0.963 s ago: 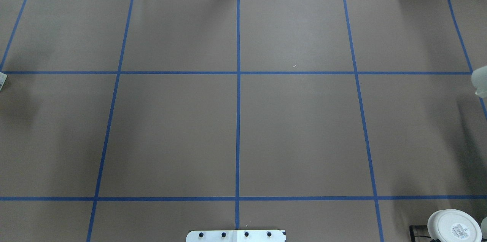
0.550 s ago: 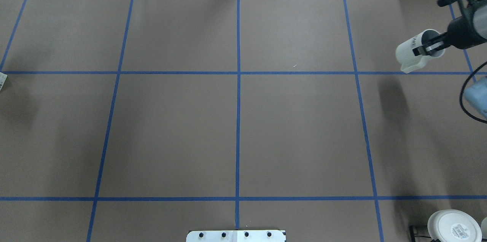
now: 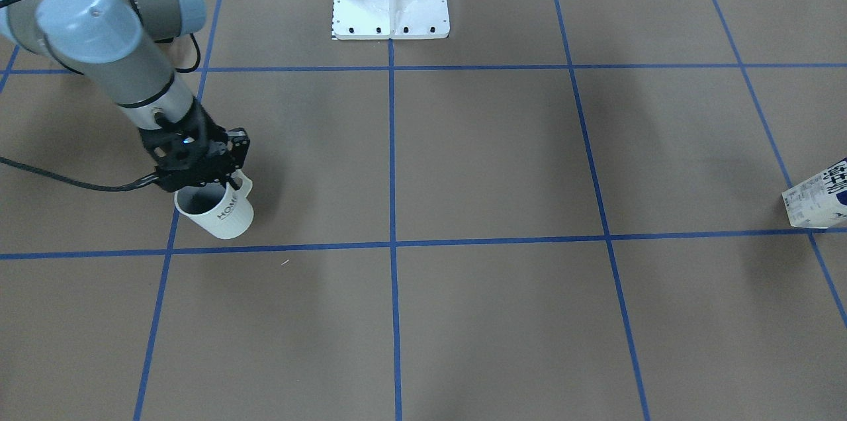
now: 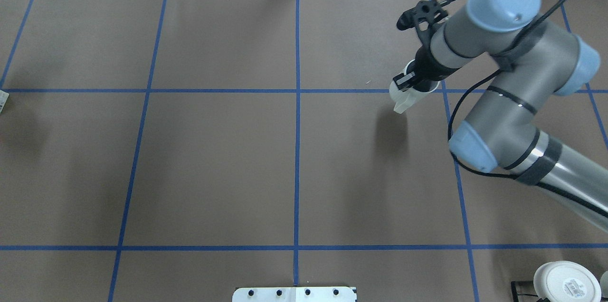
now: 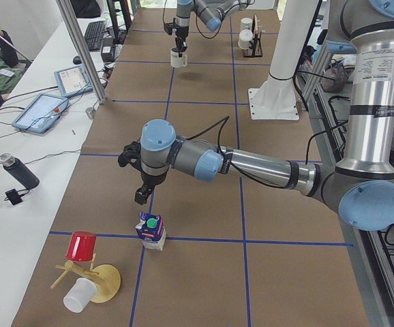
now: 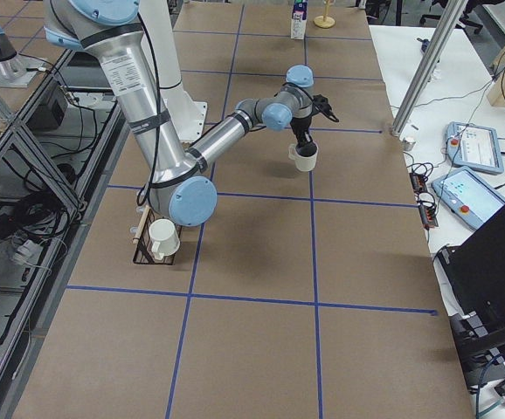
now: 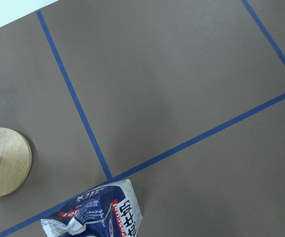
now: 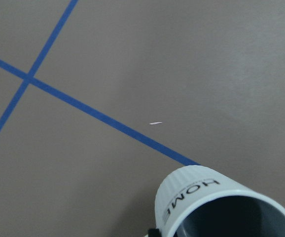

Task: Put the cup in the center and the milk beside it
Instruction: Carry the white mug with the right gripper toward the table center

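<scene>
Next, I set the white cup on the blue tape line [image 3: 394,157] between the base plate and the middle tape crossing, using my right gripper.
My right gripper [image 4: 412,81] is shut on the rim of the smooth white "HOME" cup [image 4: 407,95], one finger inside it. It holds the cup tilted in the air, near the tape crossing right of the center [image 4: 297,169]. The cup also shows in the front view [image 3: 222,212] below the right gripper [image 3: 206,177], and in the right wrist view [image 8: 216,202]. The blue-and-white milk carton [image 5: 150,231] stands at the far left end of the table, at the front view's right edge [image 3: 817,202]. My left gripper [image 5: 142,196] hovers just above it; I cannot tell whether it is open or shut.
A wooden cup stand [image 5: 91,278] with a red cup and a white cup sits beside the milk; its round base shows in the left wrist view [image 7: 2,162]. A squat white cup [image 4: 565,283] sits at the near right corner. The foot of a tall white post [image 3: 390,17] is at the middle of the table's near edge.
The right arm has swung in from the right edge, carrying the cup leftward toward the middle of the table. The milk has not moved.
</scene>
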Action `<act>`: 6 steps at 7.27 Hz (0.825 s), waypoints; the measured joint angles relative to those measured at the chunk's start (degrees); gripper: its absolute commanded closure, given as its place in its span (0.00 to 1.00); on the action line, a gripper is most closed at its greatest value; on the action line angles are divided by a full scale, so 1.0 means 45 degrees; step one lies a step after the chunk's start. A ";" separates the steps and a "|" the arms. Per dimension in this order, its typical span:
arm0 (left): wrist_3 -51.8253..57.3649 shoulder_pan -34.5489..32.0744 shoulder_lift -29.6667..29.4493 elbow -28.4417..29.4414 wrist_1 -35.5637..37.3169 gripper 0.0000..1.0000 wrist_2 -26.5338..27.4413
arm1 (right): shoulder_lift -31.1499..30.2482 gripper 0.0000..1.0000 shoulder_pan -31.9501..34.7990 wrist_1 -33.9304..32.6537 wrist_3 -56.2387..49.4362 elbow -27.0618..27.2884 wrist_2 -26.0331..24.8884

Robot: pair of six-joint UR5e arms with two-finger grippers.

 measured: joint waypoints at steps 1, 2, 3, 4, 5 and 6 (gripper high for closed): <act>-0.0002 0.0000 0.0004 0.0035 0.0000 0.01 0.0000 | 0.0548 1.00 -0.1096 -0.0285 0.0852 -0.0020 -0.0752; 0.0002 0.0000 0.0011 0.0078 0.0000 0.01 0.0000 | 0.1276 1.00 -0.1994 -0.1038 0.1576 -0.0071 -0.1378; 0.0011 0.0000 0.0026 0.0107 0.0000 0.01 0.0000 | 0.2336 1.00 -0.2798 -0.2439 0.2109 -0.0163 -0.1967; 0.0015 0.0000 0.0035 0.0156 0.0000 0.01 0.0000 | 0.3169 1.00 -0.3548 -0.3556 0.2546 -0.0252 -0.2534; 0.0017 0.0000 0.0041 0.0215 0.0000 0.01 0.0000 | 0.3696 1.00 -0.4091 -0.4035 0.2984 -0.0468 -0.2874; 0.0017 0.0000 0.0045 0.0242 0.0000 0.01 0.0000 | 0.4237 1.00 -0.4388 -0.4202 0.3308 -0.0991 -0.3016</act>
